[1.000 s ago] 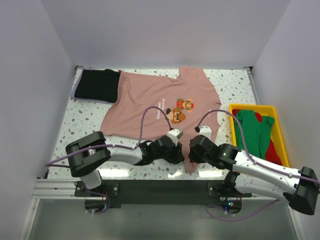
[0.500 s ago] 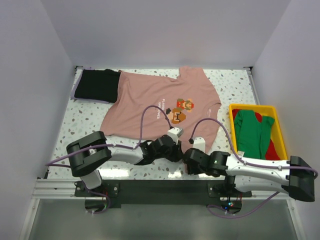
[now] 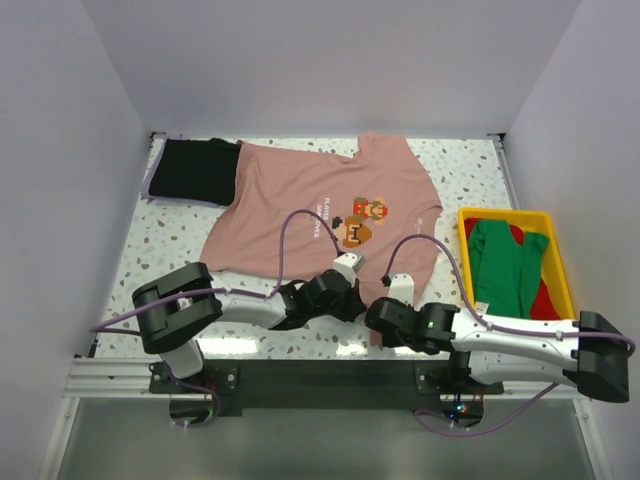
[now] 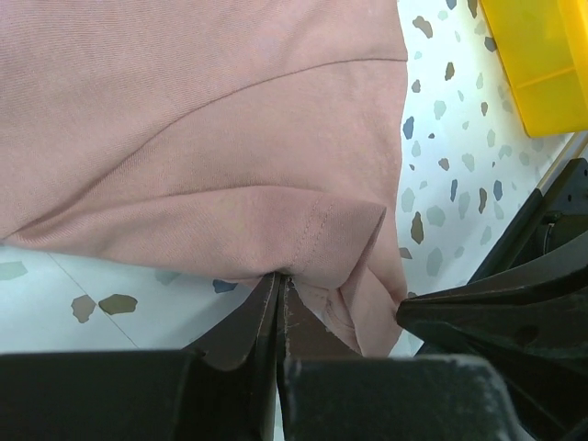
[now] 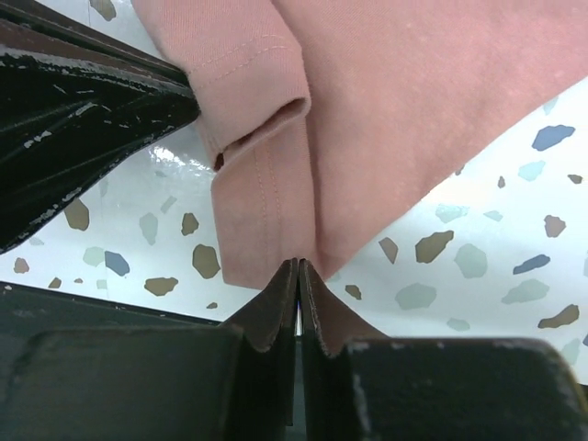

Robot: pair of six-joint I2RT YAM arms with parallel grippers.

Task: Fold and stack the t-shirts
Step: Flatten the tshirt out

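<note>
The sleeve's hem is doubled in my left gripper, so it should open, take the hem's near corner [image 4: 340, 280] and straighten the hem.
A dusty-pink t-shirt [image 3: 320, 200] with pixel figures lies spread flat on the speckled table. Both grippers meet at its near sleeve. My left gripper [image 3: 355, 300] is shut, pinching the bunched sleeve [image 4: 312, 230] right at its tips [image 4: 280, 276]. Just to the right, my right gripper [image 3: 378, 322] is shut on the sleeve's folded corner [image 5: 262, 211], jaws together at the cloth edge [image 5: 299, 264]. A black t-shirt [image 3: 195, 170] lies folded at the far left, next to the pink shirt's bottom hem corner. Green [image 3: 510, 265] and red [image 3: 548, 300] t-shirts lie in the bin.
The yellow plastic bin [image 3: 500, 214] stands at the right edge of the table and shows in the left wrist view [image 4: 542, 46]. White walls close in the table on three sides. The two grippers sit nearly touching by the near table edge.
Both grippers have closed on the pink sleeve. The right arm swung down and left to the shirt's near sleeve; the left arm has barely moved.
</note>
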